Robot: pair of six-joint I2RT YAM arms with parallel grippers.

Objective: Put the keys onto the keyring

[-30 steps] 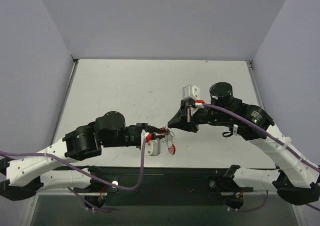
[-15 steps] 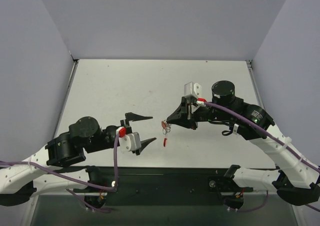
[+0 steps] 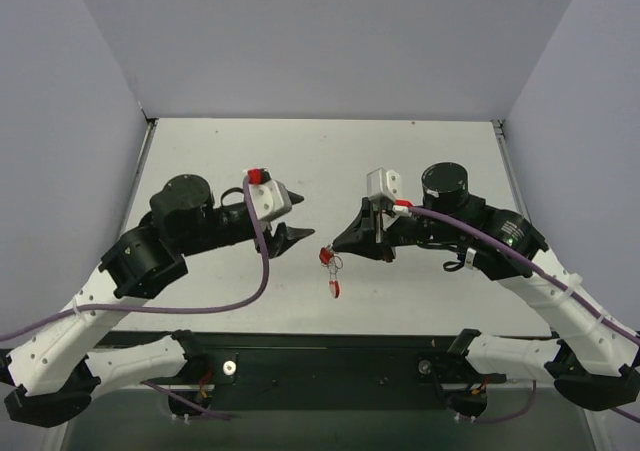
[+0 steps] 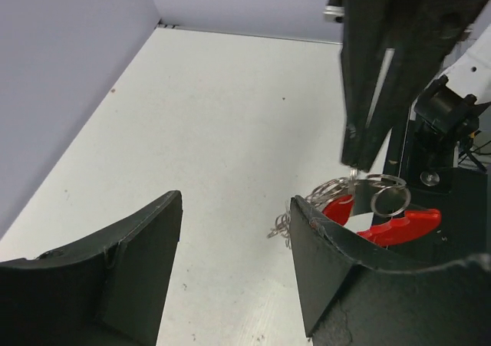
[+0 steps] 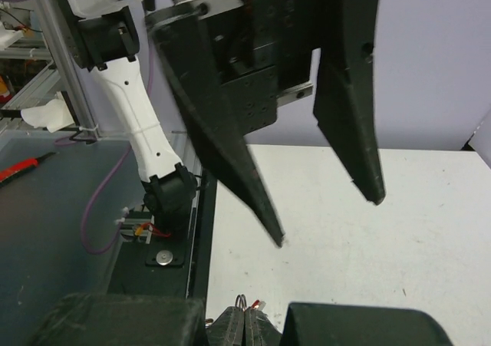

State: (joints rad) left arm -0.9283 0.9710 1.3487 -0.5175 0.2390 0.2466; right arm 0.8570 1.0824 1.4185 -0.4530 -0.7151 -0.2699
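The silver rings hang outside the open fingers of my left gripper, so it should move in and take the ring at my right gripper's tip (image 4: pixel 353 180) from that gripper.
My right gripper (image 3: pixel 336 246) is shut on a small bundle of thin silver rings, part of the keyring (image 3: pixel 328 259). The bundle hangs high above the table. A red part (image 3: pixel 333 289) dangles below it. In the left wrist view the silver rings (image 4: pixel 381 196) and red pieces (image 4: pixel 403 227) hang from the right fingers' tip (image 4: pixel 353 156); coils of thin silver wire trail off at the left. My left gripper (image 3: pixel 306 217) is open and empty, just left of the bundle. In the right wrist view my shut right gripper (image 5: pixel 245 321) shows only a ring loop and a red speck.
The white table (image 3: pixel 250 161) is bounded by grey walls left, right and behind. The black front rail (image 3: pixel 330 346) runs along the near edge. The left arm's open fingers (image 5: pixel 222 139) face the right wrist camera at close range.
My left gripper let go of the bundle, opened, pulled back left, then swung up and away from the near edge. The bundle now hangs from my right gripper alone, which has barely moved.
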